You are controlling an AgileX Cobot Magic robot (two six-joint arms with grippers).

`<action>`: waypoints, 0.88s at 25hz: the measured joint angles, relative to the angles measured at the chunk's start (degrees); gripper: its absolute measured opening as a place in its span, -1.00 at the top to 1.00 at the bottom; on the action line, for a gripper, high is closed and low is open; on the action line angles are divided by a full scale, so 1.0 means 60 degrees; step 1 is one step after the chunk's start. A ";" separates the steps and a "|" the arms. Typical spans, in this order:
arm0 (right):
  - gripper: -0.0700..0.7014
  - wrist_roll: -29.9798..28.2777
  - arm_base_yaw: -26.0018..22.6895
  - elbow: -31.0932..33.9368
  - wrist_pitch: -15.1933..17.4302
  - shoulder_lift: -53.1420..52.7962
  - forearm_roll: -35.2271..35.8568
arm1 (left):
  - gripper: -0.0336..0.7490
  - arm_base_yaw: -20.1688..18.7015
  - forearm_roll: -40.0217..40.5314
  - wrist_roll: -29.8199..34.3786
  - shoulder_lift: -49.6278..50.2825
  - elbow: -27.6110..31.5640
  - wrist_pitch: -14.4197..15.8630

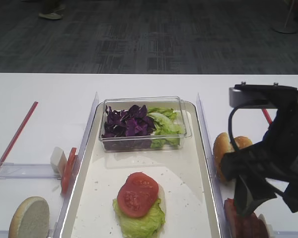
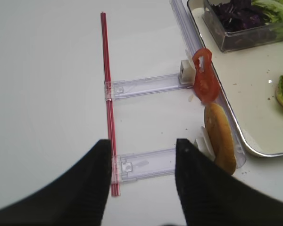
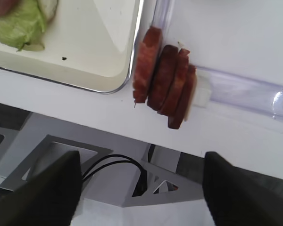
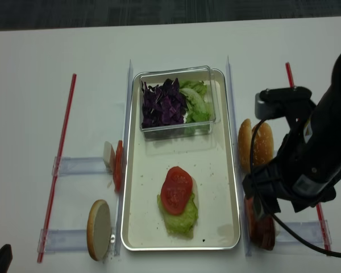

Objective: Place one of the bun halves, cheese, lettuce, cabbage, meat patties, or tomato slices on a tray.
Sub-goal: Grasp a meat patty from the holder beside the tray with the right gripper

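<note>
The robot's right gripper will next go to the meat patty closest to the tray and close around that patty's middle point(image 4: 252, 223) point(image 3: 145, 68).
The tray point(image 1: 186, 166) holds two overlapping tomato slices point(image 1: 137, 194) lying on lettuce point(image 1: 139, 222). Standing meat patties point(image 3: 165, 84) lean in a row just right of the tray's near corner point(image 3: 108, 70). My right gripper point(image 3: 141, 188) hangs open and empty near them, above the table and back from its front edge; from above it point(image 4: 262, 207) sits over the patties point(image 4: 264, 232). A bun half point(image 4: 253, 145) stands behind it. My left gripper point(image 2: 142, 155) is open and empty above a clear rail, left of a standing bun half point(image 2: 220, 139) and a tomato slice point(image 2: 203, 77).
A clear plastic box point(image 1: 186, 130) at the tray's far end holds purple cabbage point(image 1: 126, 124) and lettuce point(image 1: 165, 124). Clear rails point(image 2: 146, 84) and red straws point(image 2: 107, 89) lie on the white table. Clear upright dividers point(image 1: 87, 134) flank the tray.
</note>
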 joint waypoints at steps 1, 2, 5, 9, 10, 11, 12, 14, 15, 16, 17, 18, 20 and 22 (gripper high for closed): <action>-0.62 0.0104 0.0120 0.0000 -0.0001 0.0124 0.0021 | 0.16 0.0000 0.0000 0.0000 0.0000 0.0000 0.0000; -0.62 0.0184 0.0256 0.0000 -0.0017 0.0275 0.0041 | 0.16 0.0000 0.0000 0.0000 0.0000 0.0000 0.0000; -0.62 0.0565 0.0668 -0.0021 -0.0143 0.0657 0.0087 | 0.16 0.0000 0.0000 0.0000 0.0000 0.0000 0.0000; -0.62 0.1260 0.1232 -0.0039 -0.0570 0.0981 -0.0088 | 0.16 0.0000 0.0000 0.0000 0.0000 0.0000 0.0000; -0.62 0.1402 0.1334 -0.0056 -0.0722 0.1024 -0.0139 | 0.16 0.0000 0.0000 0.0000 0.0000 0.0000 0.0000; -0.62 0.1514 0.1403 -0.0057 -0.0856 0.1066 -0.0165 | 0.16 0.0000 0.0000 0.0000 0.0000 0.0000 0.0000; -0.62 0.1649 0.1432 -0.0057 -0.1003 0.1113 -0.0179 | 0.16 0.0000 0.0000 0.0000 0.0000 0.0000 0.0000; -0.62 0.1826 0.1456 -0.0057 -0.1157 0.1231 -0.0249 | 0.16 0.0000 0.0000 0.0000 0.0000 0.0000 0.0000; -0.62 0.1947 0.1456 -0.0057 -0.1180 0.1308 -0.0334 | 0.16 0.0000 0.0000 0.0000 0.0000 0.0000 0.0000; -0.62 0.2037 0.1456 -0.0057 -0.1234 0.1376 -0.0390 | 0.16 0.0000 0.0000 0.0000 0.0000 0.0000 0.0000; -0.62 0.2108 0.1456 -0.0057 -0.1315 0.1424 -0.0469 | 0.16 0.0000 0.0000 0.0000 0.0000 0.0000 0.0000; -0.62 0.2161 0.1456 -0.0057 -0.1391 0.1475 -0.0534 | 0.16 0.0000 0.0000 0.0000 0.0000 0.0000 0.0000; -0.61 0.2279 0.1456 -0.0057 -0.1592 0.1591 -0.0593 | 0.16 0.0000 0.0000 0.0000 0.0000 0.0000 0.0000; -0.58 0.2338 0.1456 -0.0057 -0.1719 0.1739 -0.0593 | 0.16 0.0000 0.0000 0.0000 0.0000 0.0000 0.0000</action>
